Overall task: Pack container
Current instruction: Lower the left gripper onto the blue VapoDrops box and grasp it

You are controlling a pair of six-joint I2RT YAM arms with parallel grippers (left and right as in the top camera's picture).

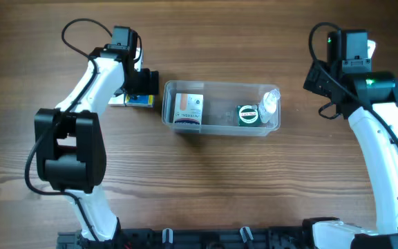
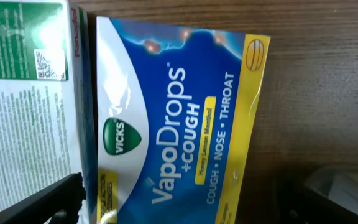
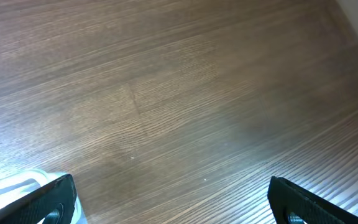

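Note:
The robot's left gripper will next grab the near half (image 1: 141, 99) (image 2: 166, 202) of the blue and yellow VapoDrops box, with its fingers closing on the two long sides.
The container (image 1: 220, 128), a clear rectangular tub, lies mid-table. In it are a white box, a green box with a round white label (image 1: 188, 111) and a small white bottle (image 1: 269, 103). Left of the tub, my left gripper (image 1: 142, 86) hangs open over a blue and yellow VapoDrops box (image 1: 141, 101). In the left wrist view its jaws (image 2: 185, 211) straddle that box (image 2: 179, 118), with a dark finger (image 2: 48, 202) at the box's left edge. My right gripper (image 1: 318, 79) is open, right of the tub, with bare wood between its fingers (image 3: 182, 205).
A white box with a green label (image 2: 23, 93) lies right against the VapoDrops box, on its far side from the tub (image 1: 119, 99). A corner of the tub (image 3: 11, 183) shows beside the right gripper's left finger. Arm bases stand at the near edge.

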